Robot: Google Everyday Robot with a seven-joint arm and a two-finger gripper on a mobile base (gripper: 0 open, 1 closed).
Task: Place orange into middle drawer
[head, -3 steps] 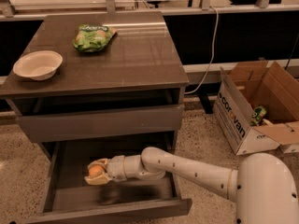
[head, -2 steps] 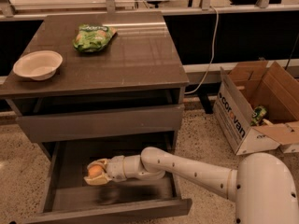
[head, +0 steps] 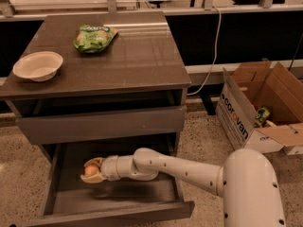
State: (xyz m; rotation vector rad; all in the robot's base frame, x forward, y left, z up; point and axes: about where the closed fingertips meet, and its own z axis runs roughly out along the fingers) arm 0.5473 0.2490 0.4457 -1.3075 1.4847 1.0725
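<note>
My gripper will release the orange, now hanging a little above the drawer floor, on the middle drawer's bottom [head: 93, 172], in the half that is farther from the cardboard box.
The orange [head: 91, 168] is a small round fruit held between the fingers of my gripper [head: 92, 171]. The gripper is shut on it and reaches in from the right over the left part of the open middle drawer [head: 142, 193]. That drawer is wide, shallow and dark grey, pulled out low at the front of the cabinet. The orange hangs a little above the drawer floor. The white arm [head: 180, 167] crosses the drawer's right side and hides part of its floor.
A closed grey drawer [head: 99, 124] with a taller front sits above. On the cabinet top [head: 137, 56] are a white bowl [head: 38, 65] and a green snack bag [head: 94, 37]. An open cardboard box [head: 258, 105] stands on the floor to the right.
</note>
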